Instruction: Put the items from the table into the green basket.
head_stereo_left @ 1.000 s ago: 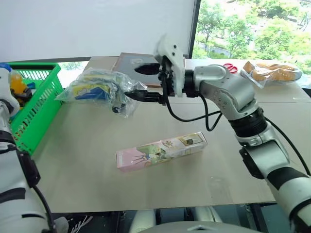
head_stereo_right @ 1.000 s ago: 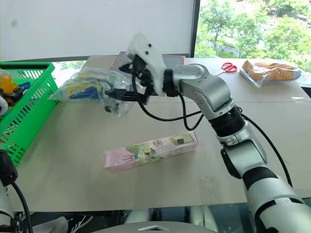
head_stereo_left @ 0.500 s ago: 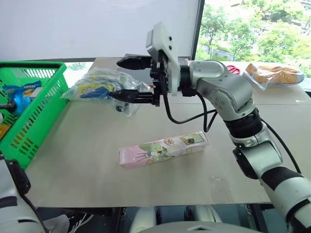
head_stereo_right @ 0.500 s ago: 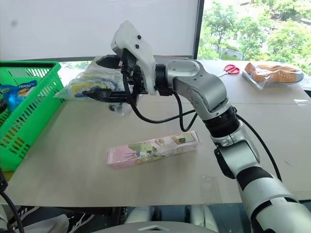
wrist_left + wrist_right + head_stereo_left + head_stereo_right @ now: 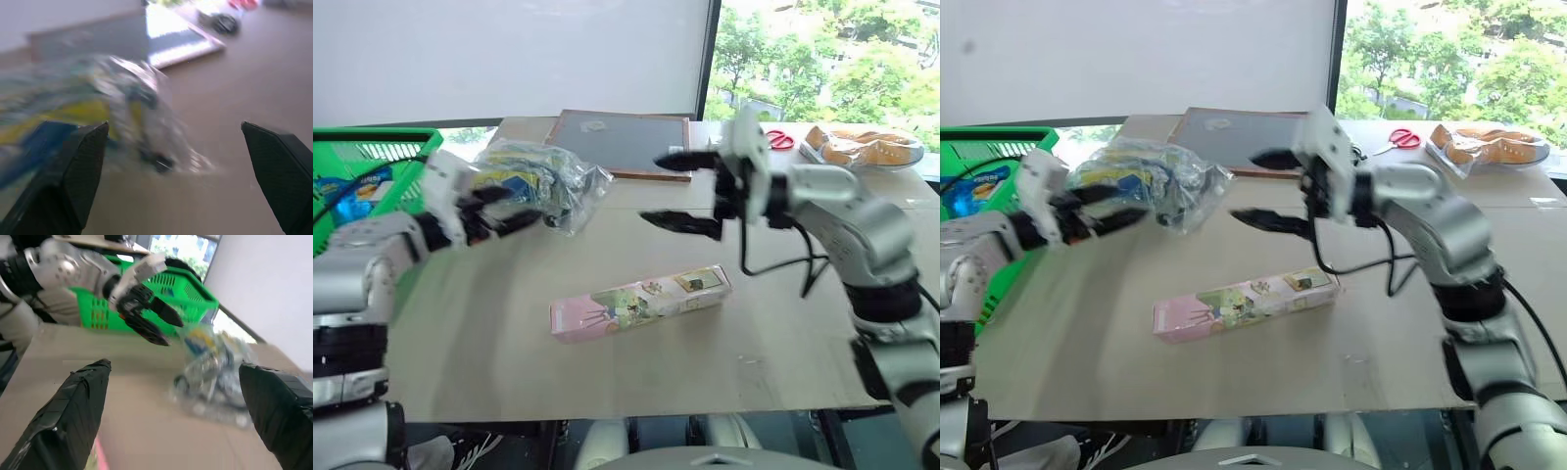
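Next, I move my left gripper to the long pink carton and close it across the green printed part (image 5: 619, 307) next to the carton's plain pink end.
The crinkly clear bag (image 5: 540, 184) with yellow-blue contents lies on the table (image 5: 489, 333) at the back left. My left gripper (image 5: 514, 208) is open, its fingertips in front of the bag's middle; in the left wrist view the bag (image 5: 122, 112) lies just ahead between the fingers. My right gripper (image 5: 675, 191) hangs open and empty to the right of the bag, pointing toward it. The long pink carton (image 5: 641, 299) lies flat mid-table, below the right gripper. The green basket (image 5: 382, 147) stands at the table's left edge.
A dark framed board (image 5: 617, 142) lies behind the bag. Red scissors (image 5: 778, 139) and a clear bag of pastries (image 5: 862, 145) sit at the back right. A blue packet (image 5: 357, 191) lies inside the basket.
My right gripper drew back to the right. The bag stayed on the table. My left arm swung in from the basket side to the bag.
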{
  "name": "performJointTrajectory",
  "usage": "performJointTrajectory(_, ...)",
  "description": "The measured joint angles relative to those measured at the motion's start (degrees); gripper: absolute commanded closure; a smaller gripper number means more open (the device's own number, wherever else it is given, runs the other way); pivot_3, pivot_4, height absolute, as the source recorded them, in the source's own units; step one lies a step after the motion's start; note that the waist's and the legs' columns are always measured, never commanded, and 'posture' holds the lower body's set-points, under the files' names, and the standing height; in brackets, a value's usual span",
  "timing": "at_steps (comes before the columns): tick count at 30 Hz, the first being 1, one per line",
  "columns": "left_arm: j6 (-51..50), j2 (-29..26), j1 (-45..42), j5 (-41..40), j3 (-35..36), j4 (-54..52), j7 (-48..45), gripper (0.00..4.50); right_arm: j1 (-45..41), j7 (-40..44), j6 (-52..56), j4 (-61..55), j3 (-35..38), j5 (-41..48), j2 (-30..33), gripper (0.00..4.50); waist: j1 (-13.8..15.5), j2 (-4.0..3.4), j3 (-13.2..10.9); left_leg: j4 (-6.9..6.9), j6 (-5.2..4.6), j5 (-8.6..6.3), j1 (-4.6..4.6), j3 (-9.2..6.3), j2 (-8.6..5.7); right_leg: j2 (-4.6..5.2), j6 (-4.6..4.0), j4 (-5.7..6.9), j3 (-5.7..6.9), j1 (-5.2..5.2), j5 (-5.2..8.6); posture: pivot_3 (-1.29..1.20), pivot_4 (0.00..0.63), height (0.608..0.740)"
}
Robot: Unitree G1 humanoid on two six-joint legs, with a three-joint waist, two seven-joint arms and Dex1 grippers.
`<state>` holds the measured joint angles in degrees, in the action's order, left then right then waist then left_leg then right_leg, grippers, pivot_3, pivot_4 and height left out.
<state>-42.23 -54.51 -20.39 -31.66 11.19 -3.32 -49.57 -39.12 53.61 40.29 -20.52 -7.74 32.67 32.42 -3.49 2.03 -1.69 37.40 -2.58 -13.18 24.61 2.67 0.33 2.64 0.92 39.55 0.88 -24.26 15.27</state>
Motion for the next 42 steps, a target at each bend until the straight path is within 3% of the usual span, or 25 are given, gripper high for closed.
performJointTrajectory(5, -15.1, -3.8, -0.1, -4.5, -8.3, -16.6, -0.5, 0.04, 15.4, 0.7, 6.5, -11.5, 10.4, 7.9, 10.6, 0.0, 0.1, -0.78, -0.4, -0.1, -0.27, -0.17, -0.98, 0.06, 0.15, -0.15, -0.04, -0.67, -0.01, 1.2, 0.07, -0.12, 0.027, 0.74)
performJointTrajectory(9, -24.0, -3.2, -6.4, -7.8, -13.9, -18.3, -1.0, 0.04, 24.9, -0.2, 11.3, -18.5, 20.6, 16.7, 15.7, 0.0, -0.1, -1.07, -0.5, -0.05, -0.28, -0.16, -1.21, 0.08, 0.27, -0.44, -0.06, -0.67, -0.11, 1.42, 0.09, -0.17, 0.035, 0.74)
performJointTrajectory(15, -26.3, -3.7, -11.7, -6.7, -23.1, -19.8, -3.4, 0.04, 39.7, 1.8, 13.1, -25.8, 32.6, 22.7, 22.5, 0.0, -0.8, -1.05, -0.7, -0.14, -0.36, -0.23, -1.69, 0.26, 0.3, -0.71, -0.05, -0.73, -0.44, 1.83, 0.25, -0.21, 0.049, 0.74)
performJointTrajectory(24, -24.5, -2.6, -12.5, -3.2, -30.7, -24.1, -4.4, 0.04, 43.9, -0.4, 12.1, -27.9, 35.9, 25.2, 23.6, 0.0, -2.0, -1.02, -1.2, -0.14, -0.4, -0.26, -1.9, 0.25, 0.34, -0.71, 0.02, -1.02, -0.46, 2.11, 0.3, -0.23, 0.061, 0.74)
performJointTrajectory(29, -18.7, -4.1, -12.0, 4.9, -37.5, -24.1, -4.5, 0.04, 44.3, -1.8, 11.5, -28.0, 35.8, 26.0, 24.1, 0.0, -2.0, -1.01, -1.5, -0.16, -0.43, -0.27, -1.88, 0.26, 0.33, -0.72, 0.03, -1.06, -0.48, 2.11, 0.3, -0.22, 0.061, 0.74)
performJointTrajectory(33, -12.8, -1.8, -10.7, 12.6, -44.8, -18.8, -5.2, 0.04, 43.0, -2.9, 11.0, -27.8, 34.5, 26.0, 25.1, 0.0, -1.9, -0.98, -1.6, -0.16, -0.43, -0.27, -1.88, 0.26, 0.33, -0.7, 0.02, -1.07, -0.47, 2.12, 0.3, -0.24, 0.062, 0.74)
performJointTrajectory(38, -9.5, 0.4, -10.9, 16.5, -45.6, -15.8, -8.1, 0.04, 42.5, -3.5, 10.9, -27.3, 33.4, 26.1, 26.2, 0.0, -1.8, -1.02, -1.7, -0.17, -0.46, -0.29, -1.87, 0.26, 0.33, -0.64, 0.03, -1.14, -0.46, 2.13, 0.3, -0.24, 0.062, 0.74)
performJointTrajectory(41, -8.2, 1.7, -10.9, 18.8, -45.6, -14.7, -9.0, 0.84, 42.9, -3.4, 10.8, -27.3, 33.4, 26.0, 27.7, 0.0, -1.7, -1.08, -1.6, -0.16, -0.46, -0.29, -1.89, 0.26, 0.32, -0.62, 0.03, -1.16, -0.45, 2.17, 0.3, -0.25, 0.058, 0.74)
performJointTrajectory(42, -8.0, 2.0, -10.9, 19.3, -45.5, -14.5, -9.4, 1.3, 43.3, -3.3, 10.8, -27.3, 33.4, 25.8, 28.1, 0.0, -1.7, -1.1, -1.6, -0.16, -0.46, -0.29, -1.91, 0.25, 0.32, -0.61, 0.03, -1.18, -0.43, 2.21, 0.31, -0.25, 0.058, 0.74)
